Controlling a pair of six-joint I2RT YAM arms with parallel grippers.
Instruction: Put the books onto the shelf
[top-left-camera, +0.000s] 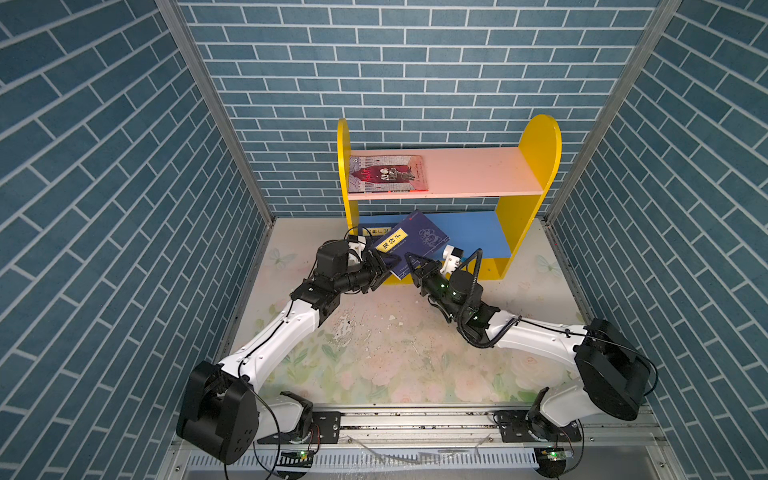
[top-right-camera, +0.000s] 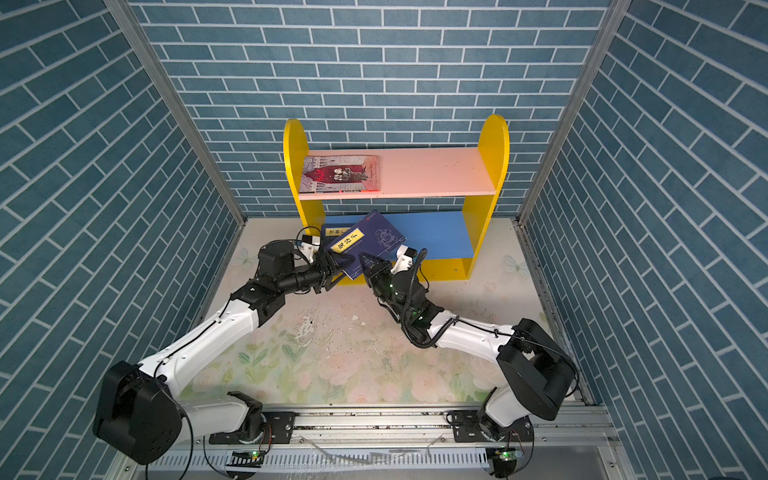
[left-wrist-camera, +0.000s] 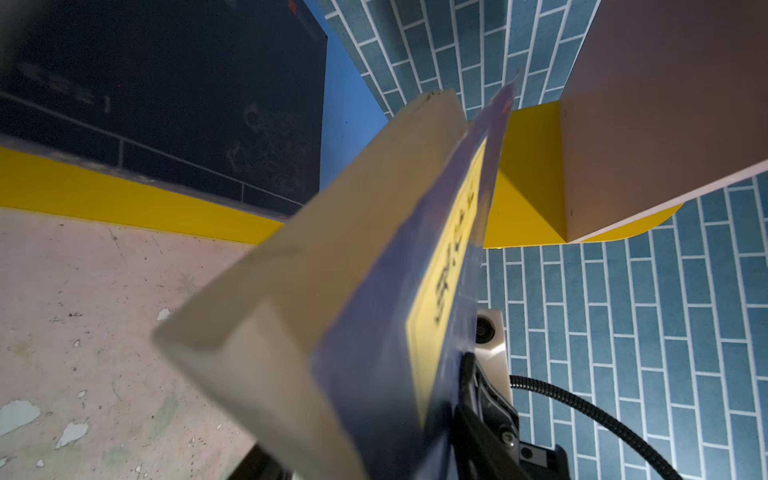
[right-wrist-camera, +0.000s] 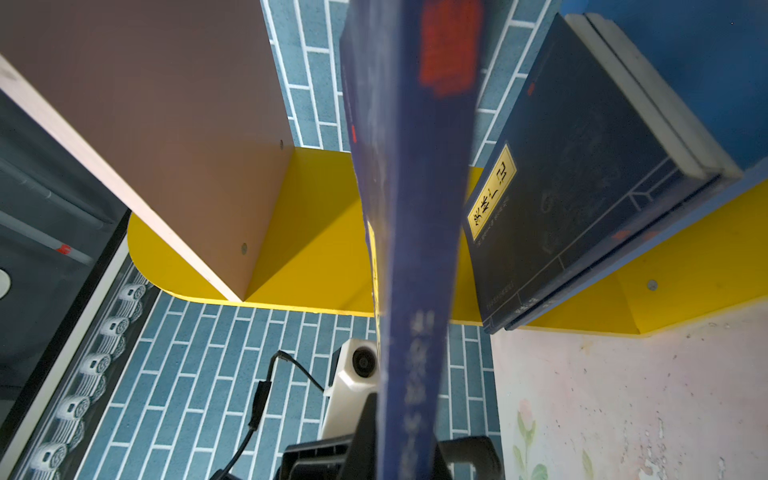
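Observation:
Next, I steady the navy book with my left gripper while my right gripper takes it nearer the book's red-marked end (top-left-camera: 443, 242), because my right gripper holds it far from that end.
A navy book with a yellow label (top-left-camera: 409, 245) (top-right-camera: 365, 243) hangs tilted in front of the shelf (top-left-camera: 536, 166) (top-right-camera: 494, 166), at its blue lower board (top-left-camera: 473, 232). My right gripper (top-left-camera: 411, 258) (right-wrist-camera: 409, 453) is shut on the book's near edge (right-wrist-camera: 415, 249). My left gripper (top-left-camera: 383, 272) (left-wrist-camera: 361, 469) stands open with its jaws on either side of the book's left corner (left-wrist-camera: 374, 311). Navy books (top-left-camera: 376, 230) (right-wrist-camera: 582, 187) (left-wrist-camera: 187, 104) lie flat at the left of the lower board. A grey-and-red book (top-left-camera: 388, 173) (top-right-camera: 340, 173) lies on the pink upper board (top-left-camera: 473, 170).
The shelf stands against the blue brick back wall (top-left-camera: 415, 83). Brick side walls (top-left-camera: 104, 187) close in both sides. The floral tabletop (top-left-camera: 395, 353) spreads in front of the shelf. A metal rail (top-left-camera: 415, 419) with both arm bases runs along the front edge.

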